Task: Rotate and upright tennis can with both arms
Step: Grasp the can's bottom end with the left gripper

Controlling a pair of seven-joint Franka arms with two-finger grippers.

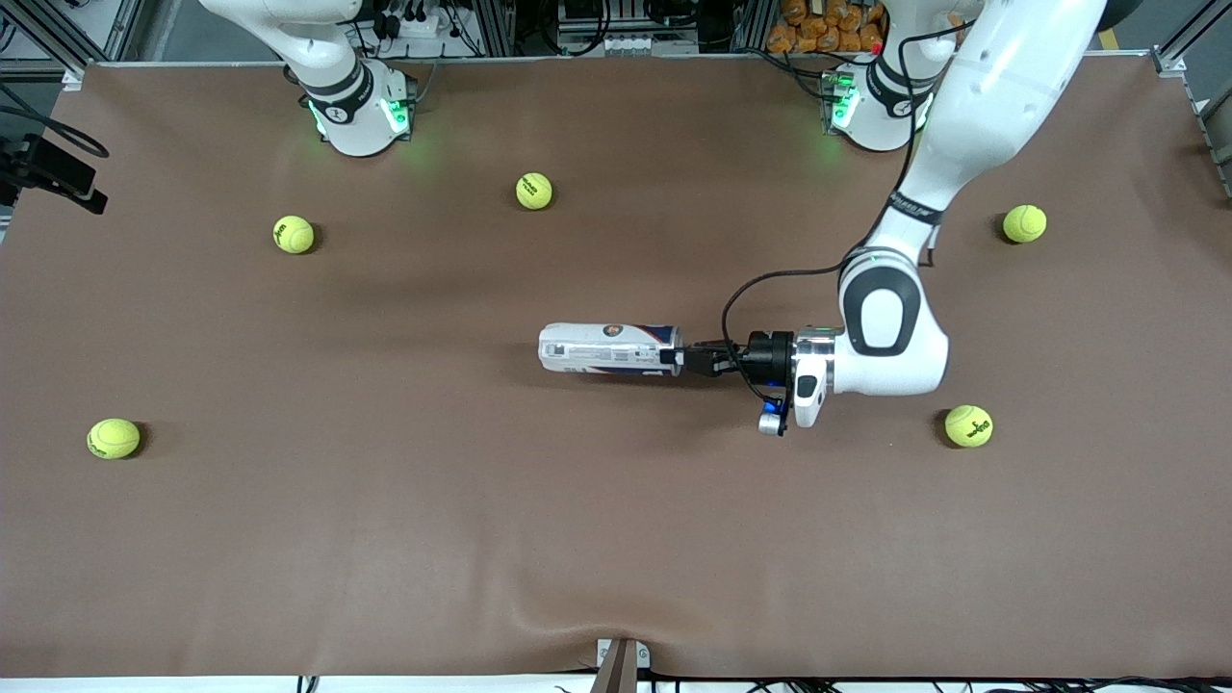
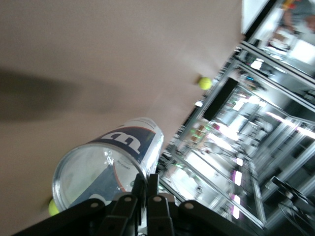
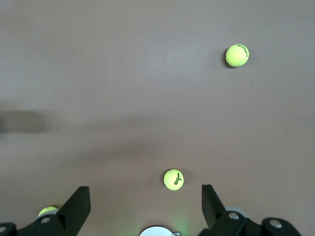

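I need to use my left gripper to set the tennis can down upright on the open brown table amid the scattered tennis balls [image 1: 631,334].
The tennis can [image 1: 606,348] is held on its side above the middle of the brown table, with its white and dark-blue label showing. My left gripper [image 1: 679,359] reaches in level with the table and is shut on the rim of the can's end toward the left arm's end. In the left wrist view the can's clear round end [image 2: 108,162] sits right at the closed fingers of the left gripper [image 2: 146,179]. My right gripper [image 3: 143,189] is open and empty, high over the table near its own base. It is at the left edge of the front view.
Several yellow-green tennis balls lie scattered: two nearer the right arm's base [image 1: 534,191] [image 1: 294,234], one toward the right arm's end [image 1: 114,438], and two toward the left arm's end [image 1: 1024,223] [image 1: 968,425]. The last of these lies close to the left arm's wrist.
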